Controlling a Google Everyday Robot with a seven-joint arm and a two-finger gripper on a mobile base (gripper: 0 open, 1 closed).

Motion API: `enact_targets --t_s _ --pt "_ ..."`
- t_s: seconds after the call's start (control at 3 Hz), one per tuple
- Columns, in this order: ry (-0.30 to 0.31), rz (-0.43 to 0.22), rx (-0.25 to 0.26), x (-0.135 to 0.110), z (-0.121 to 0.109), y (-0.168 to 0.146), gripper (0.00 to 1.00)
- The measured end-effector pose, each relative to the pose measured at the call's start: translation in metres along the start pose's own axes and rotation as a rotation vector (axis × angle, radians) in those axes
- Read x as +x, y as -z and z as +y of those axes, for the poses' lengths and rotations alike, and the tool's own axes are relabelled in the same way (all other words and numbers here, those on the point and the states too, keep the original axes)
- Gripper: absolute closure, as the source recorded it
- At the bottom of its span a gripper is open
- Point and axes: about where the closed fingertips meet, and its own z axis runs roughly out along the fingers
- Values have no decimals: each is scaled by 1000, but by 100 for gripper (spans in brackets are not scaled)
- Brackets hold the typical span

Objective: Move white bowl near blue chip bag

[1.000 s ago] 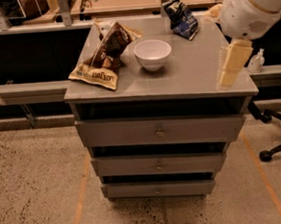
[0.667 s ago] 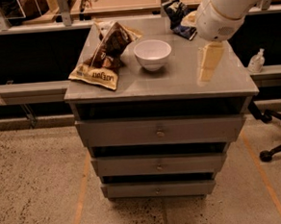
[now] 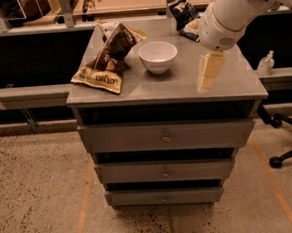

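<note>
Next, my gripper goes to the white bowl's rim [image 3: 172, 55] and closes there, on the side of the bowl away from the brown snack bag.
The white bowl [image 3: 158, 56] stands upright near the middle of the grey cabinet top [image 3: 134, 87]. The blue chip bag [image 3: 184, 14] lies at the back right corner, partly hidden by my arm. My gripper [image 3: 207, 76] hangs over the right part of the cabinet top, to the right of the bowl and in front of the blue bag, pointing down. It holds nothing and is apart from the bowl.
A larger brown and tan snack bag [image 3: 109, 56] lies left of the bowl. The cabinet has three drawers [image 3: 165, 137]. A wooden bench runs behind. A small bottle [image 3: 266, 63] and an office chair base [image 3: 288, 148] are at the right.
My arm and gripper have moved left over the cabinet top, closer to the bowl. The bowl and both bags have not moved.
</note>
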Motion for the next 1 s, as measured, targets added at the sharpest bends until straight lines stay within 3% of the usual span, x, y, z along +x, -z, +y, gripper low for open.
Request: enact_targets --t_s 0.67,1.0 --pt "-40 -144 81 -19 -60 -39 3" --pt "-111 -233 75 -26 -73 -56 23"
